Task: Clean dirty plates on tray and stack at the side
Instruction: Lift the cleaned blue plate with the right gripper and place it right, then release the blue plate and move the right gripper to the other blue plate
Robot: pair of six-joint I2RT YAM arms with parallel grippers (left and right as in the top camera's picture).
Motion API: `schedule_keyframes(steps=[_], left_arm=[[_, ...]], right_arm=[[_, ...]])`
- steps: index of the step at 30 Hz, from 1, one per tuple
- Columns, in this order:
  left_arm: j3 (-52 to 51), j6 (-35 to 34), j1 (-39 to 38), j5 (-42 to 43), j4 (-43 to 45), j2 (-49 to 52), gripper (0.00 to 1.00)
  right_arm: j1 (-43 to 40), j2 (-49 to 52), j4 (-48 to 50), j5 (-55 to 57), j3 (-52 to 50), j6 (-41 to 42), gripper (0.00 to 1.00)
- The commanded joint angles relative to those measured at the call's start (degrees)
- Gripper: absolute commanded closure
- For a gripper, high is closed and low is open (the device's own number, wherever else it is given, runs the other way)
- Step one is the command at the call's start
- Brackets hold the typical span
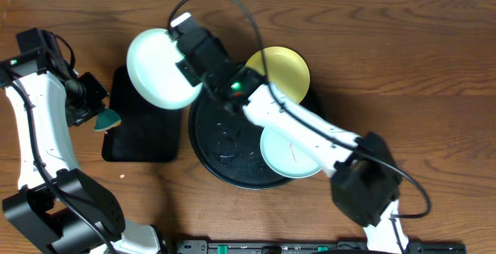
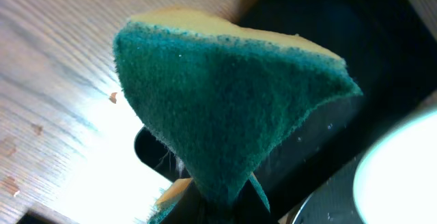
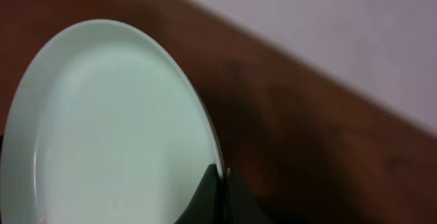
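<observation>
Next, my right gripper sets the pale turquoise plate down on the wooden table [image 1: 366, 111] next to the round tray, opposite the rectangular tray.
My right gripper [image 1: 191, 57] is shut on the rim of a pale turquoise plate [image 1: 159, 68] and holds it up, tilted, between the round black tray [image 1: 209, 138] and the rectangular tray; in the right wrist view the plate [image 3: 102, 128] fills the left and my fingers [image 3: 220, 190] pinch its edge. A second turquoise plate [image 1: 291, 152] with red marks lies on the round tray's right side. The yellow plate [image 1: 283, 70] rests at the tray's far edge. My left gripper [image 1: 99, 116] is shut on a green and yellow sponge [image 2: 225, 108], left of the held plate.
A smaller rectangular black tray [image 1: 143, 134] lies left of the round tray, under the sponge and the held plate; it also shows in the left wrist view [image 2: 382, 60]. The wooden table [image 1: 434, 68] spreads around both trays.
</observation>
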Motion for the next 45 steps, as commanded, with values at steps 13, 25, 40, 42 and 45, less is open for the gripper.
schedule_keyframes(steps=[13, 25, 40, 42, 45], left_arm=[[1.1, 3.0, -14.9, 1.2, -0.3, -0.5, 0.93], [1.1, 2.9, -23.3, 1.2, 1.0, -0.5, 0.93], [1.1, 2.9, -25.1, 1.2, 2.5, -0.5, 0.92], [1.1, 2.9, -25.1, 1.2, 2.5, -0.5, 0.93], [1.1, 2.9, -25.1, 1.2, 2.5, -0.5, 0.92]], right_arm=[[-35.6, -19.2, -34.8, -31.5, 0.8, 14.7, 0.99], [-61.4, -19.3, -50.6, -27.9, -8.7, 7.0, 0.99], [-65.8, -19.3, -20.0, -21.1, -41.3, -9.4, 0.99], [-65.8, -19.3, -16.4, -20.8, -43.6, -10.5, 0.99], [-65.8, -19.3, -12.7, -20.5, -46.0, -10.5, 0.99]])
